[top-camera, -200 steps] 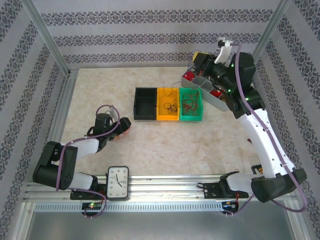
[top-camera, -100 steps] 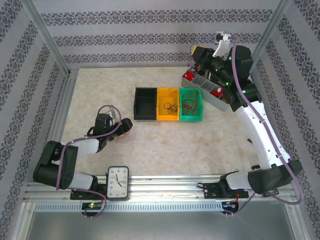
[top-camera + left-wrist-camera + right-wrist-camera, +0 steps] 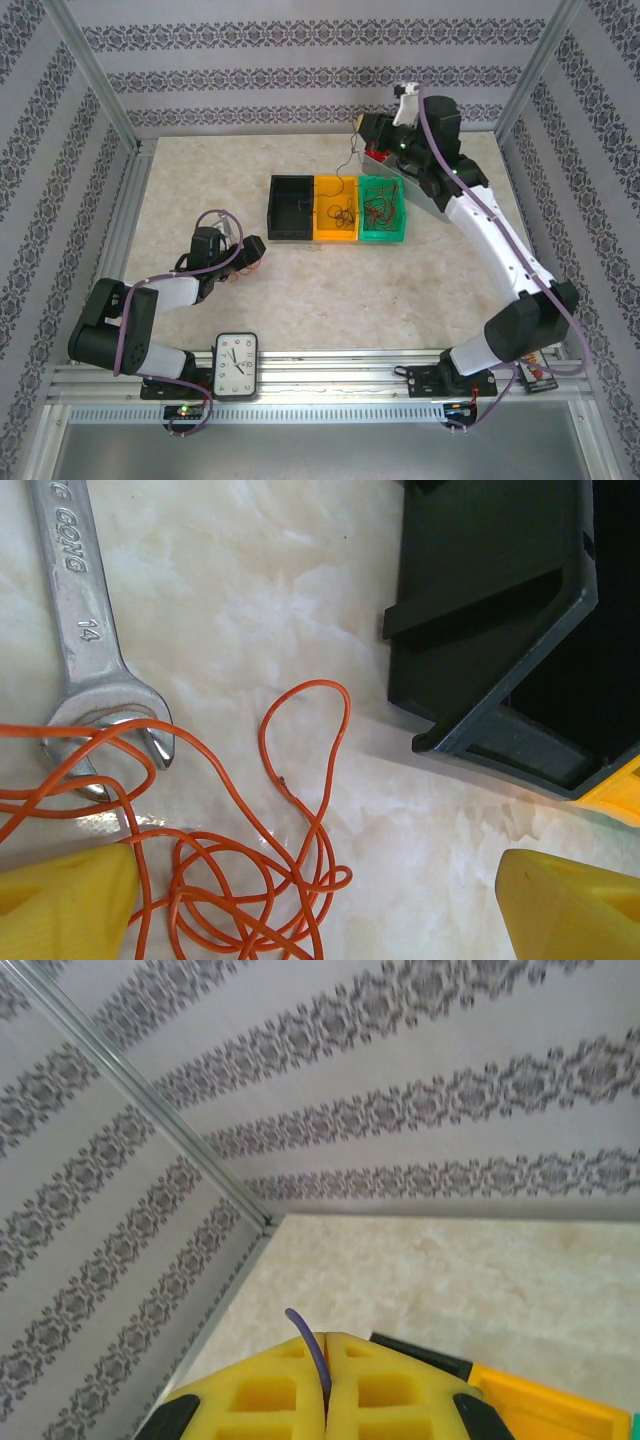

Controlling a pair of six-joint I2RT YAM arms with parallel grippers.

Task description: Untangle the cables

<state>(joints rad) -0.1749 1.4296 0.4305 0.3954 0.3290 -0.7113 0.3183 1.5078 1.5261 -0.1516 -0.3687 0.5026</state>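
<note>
Next, my right gripper drops the thin dark blue cable inside the orange bin (image 3: 325,200), near the black bin.
A tangle of orange cable (image 3: 230,880) lies on the marble table, one loop draped over a wrench's head. My left gripper (image 3: 320,910) stands open over it, one yellow fingertip (image 3: 60,900) beside the loops; from above, this gripper (image 3: 252,250) sits left of the bins over the orange cable (image 3: 252,265). My right gripper (image 3: 326,1360) is shut on a thin dark blue cable (image 3: 305,1335) whose end pokes up between the pads. In the top view that gripper (image 3: 365,125) is raised at the back, and the cable (image 3: 350,158) dangles toward the orange bin.
A black bin (image 3: 272,208), an orange bin (image 3: 336,239) and a green bin (image 3: 383,238) stand in a row mid-table, the last two holding curly wires. A grey compartment tray (image 3: 425,200) lies under the right arm. A silver wrench (image 3: 80,630) and the black bin (image 3: 480,570) flank the left gripper. A clock (image 3: 236,365) stands at the near edge.
My right arm has swung left from over the grey tray and carried along a thin cable, which now hangs over the bins. The left arm has stayed put.
</note>
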